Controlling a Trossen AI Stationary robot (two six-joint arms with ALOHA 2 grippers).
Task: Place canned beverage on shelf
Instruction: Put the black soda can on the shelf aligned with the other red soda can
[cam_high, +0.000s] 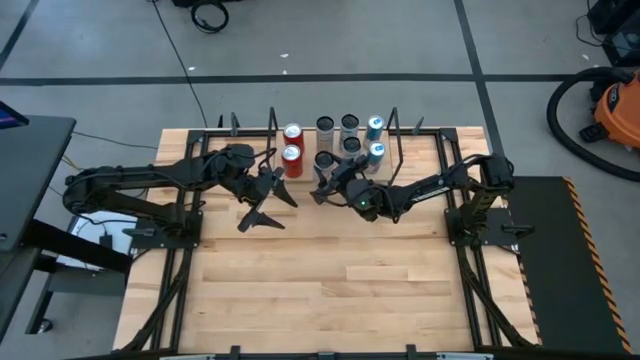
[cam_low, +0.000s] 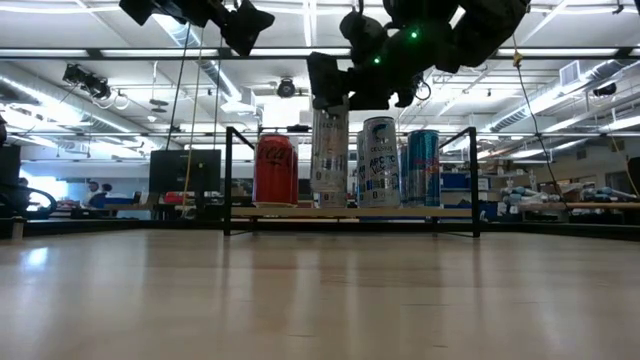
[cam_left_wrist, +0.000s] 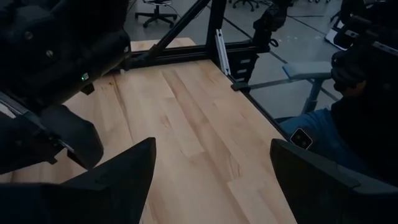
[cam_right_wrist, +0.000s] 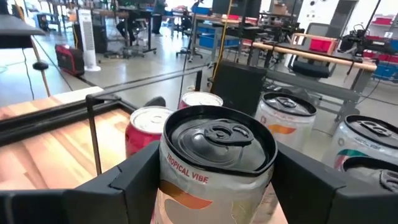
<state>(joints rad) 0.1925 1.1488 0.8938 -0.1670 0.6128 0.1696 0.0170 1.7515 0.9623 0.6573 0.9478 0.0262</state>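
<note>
My right gripper is going to put the silver can down on the bare wood (cam_high: 318, 208) just in front of the gap in the shelf.
The shelf (cam_low: 300, 212) stands at the table's far edge with two red cans (cam_high: 293, 145) at its left and several silver and blue cans (cam_high: 360, 135) at its right. My right gripper (cam_high: 325, 175) reaches in from the near right, shut on a silver can (cam_right_wrist: 214, 155) labelled "Tropical Vibe", between the red and the silver cans. In the low view this can (cam_low: 329, 155) stands upright with its base at the shelf board; whether it rests there I cannot tell. My left gripper (cam_high: 262, 205) hangs open over bare wood, left of the shelf's front. My right gripper pinches the silver can's upper wall (cam_right_wrist: 168, 165), just below the rim, between its two fingers (cam_right_wrist: 134, 177), one on each side. The fingers come in level from the table's near side. The can stays upright, its top (cam_right_wrist: 221, 137) uncovered.
A red can (cam_right_wrist: 143, 130) and silver cans (cam_right_wrist: 283, 112) stand close on either side of the held can. The shelf's black rod ends (cam_low: 228, 180) rise at both sides. Black rails (cam_high: 180, 250) edge the table; bare wood (cam_high: 320, 290) fills the near half.
</note>
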